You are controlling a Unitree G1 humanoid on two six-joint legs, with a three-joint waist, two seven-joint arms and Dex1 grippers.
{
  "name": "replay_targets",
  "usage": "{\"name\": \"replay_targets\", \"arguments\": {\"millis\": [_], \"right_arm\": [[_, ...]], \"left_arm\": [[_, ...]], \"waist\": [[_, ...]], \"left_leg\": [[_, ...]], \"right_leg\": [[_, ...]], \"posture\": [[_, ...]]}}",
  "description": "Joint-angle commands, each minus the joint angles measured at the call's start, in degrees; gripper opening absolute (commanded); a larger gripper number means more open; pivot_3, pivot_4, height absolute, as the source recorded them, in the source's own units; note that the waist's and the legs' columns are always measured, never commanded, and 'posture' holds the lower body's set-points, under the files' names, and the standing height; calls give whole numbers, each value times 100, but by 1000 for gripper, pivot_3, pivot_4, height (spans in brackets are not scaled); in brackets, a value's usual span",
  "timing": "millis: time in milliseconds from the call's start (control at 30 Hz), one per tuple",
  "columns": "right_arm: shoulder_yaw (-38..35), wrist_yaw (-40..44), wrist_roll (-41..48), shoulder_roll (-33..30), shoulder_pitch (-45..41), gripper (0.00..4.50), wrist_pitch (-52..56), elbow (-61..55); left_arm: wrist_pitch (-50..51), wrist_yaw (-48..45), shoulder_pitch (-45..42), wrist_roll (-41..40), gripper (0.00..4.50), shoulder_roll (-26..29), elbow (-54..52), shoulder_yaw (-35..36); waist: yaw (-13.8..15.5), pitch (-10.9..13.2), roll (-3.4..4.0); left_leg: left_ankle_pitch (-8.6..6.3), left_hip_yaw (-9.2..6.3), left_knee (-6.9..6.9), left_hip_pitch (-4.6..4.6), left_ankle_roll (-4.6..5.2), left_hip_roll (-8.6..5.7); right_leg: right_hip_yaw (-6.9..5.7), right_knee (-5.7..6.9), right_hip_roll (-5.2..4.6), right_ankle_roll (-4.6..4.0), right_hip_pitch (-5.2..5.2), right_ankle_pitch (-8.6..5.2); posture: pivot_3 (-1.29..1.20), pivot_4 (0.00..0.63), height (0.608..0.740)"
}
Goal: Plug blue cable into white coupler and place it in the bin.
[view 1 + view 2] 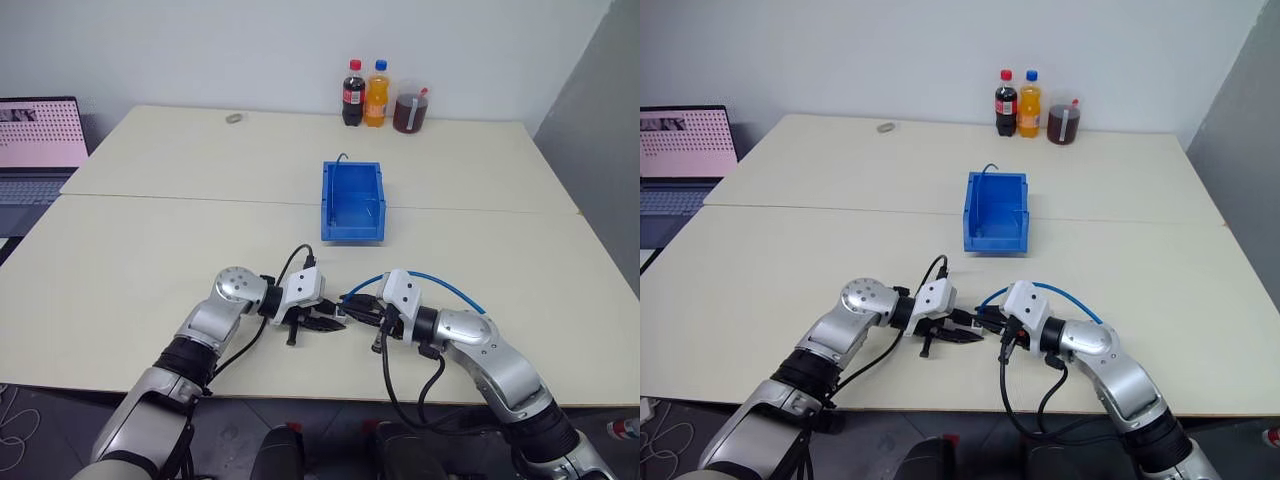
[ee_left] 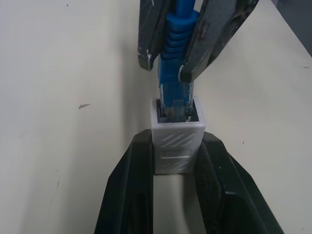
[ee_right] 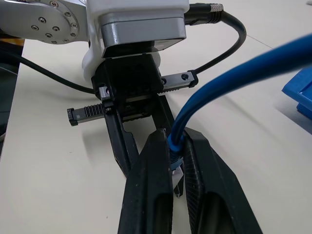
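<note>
The robot's right gripper needs to release the blue cable on the blue bin's bottom (image 1: 357,195), next to the cable that hooks over the bin's far rim.
Near the table's front edge my two grippers meet tip to tip. My left gripper (image 2: 175,140) is shut on the white coupler (image 2: 176,146), a small ribbed block with its dark socket facing the other hand. My right gripper (image 3: 177,136) is shut on the blue cable (image 3: 253,63) just behind its plug. In the left wrist view the clear plug (image 2: 173,105) sits in the socket's mouth. The rest of the cable (image 1: 450,285) arcs back over my right wrist. The blue bin (image 1: 353,200) stands open beyond both hands, at the table's middle.
Two bottles (image 1: 365,95) and a cup with a dark drink (image 1: 410,108) stand at the far edge. A small grey object (image 1: 234,118) lies at the far left. A laptop (image 1: 35,140) sits off the table's left side.
</note>
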Motion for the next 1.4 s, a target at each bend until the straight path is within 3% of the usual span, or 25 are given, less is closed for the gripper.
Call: {"name": "replay_targets", "arguments": {"millis": [33,400,700,767,1033,1233,1300,1400], "right_arm": [[188,43,-127,-55,97,53,342,-6],[980,753,44,-131,-677,45,1908,298],[548,621,-177,-125,-709,44,1378,366],[205,536,-32,-79,-671,44,1332,97],[-704,508,560,-282,-682,38,1618,-765],[-1438,308,985,-223,-1115,38,1859,-781],[-1709,28,1042,17,-1575,37,1831,-298],[-1862,-279,858,267,-2235,37,1550,531]], "left_arm": [[147,121,83,127,801,-17,-47,3],[298,-55,145,142,801,34,-288,-61],[187,158,226,266,801,15,-298,10],[25,205,341,339,1507,147,-296,38],[411,663,837,-46,3034,567,-1095,773],[1214,1814,784,-173,4224,665,-2157,1629],[1629,2577,581,-104,4500,459,-2445,1951],[2205,2987,392,-274,4500,304,-2828,2149]], "waist": [[0,-1,0],[-29,-38,5],[-75,-98,8],[-77,-98,9],[-107,-78,14],[-93,-24,14],[-92,8,8],[-93,24,-3]], "left_leg": [[0,0,0,3,0,0],[0,6,-6,19,0,4],[-2,2,-11,21,2,4],[-2,1,-10,22,2,4],[-2,4,-15,9,2,8],[-1,-1,-19,5,2,8],[-1,2,-16,3,2,6],[-1,0,-10,-1,1,4]], "right_leg": [[1,1,0,0,1,0],[4,1,1,-7,11,-4],[0,1,2,-14,13,-10],[-1,1,1,-14,14,-10],[3,2,2,-14,-3,-10],[-2,1,1,-16,-5,-11],[1,2,-3,-9,-6,-7],[-1,1,-3,-2,-6,-3]], "posture": [[0,150,740],[0,150,740],[0,150,740],[0,150,740],[0,150,740],[0,150,740],[0,150,740],[0,150,740]]}}
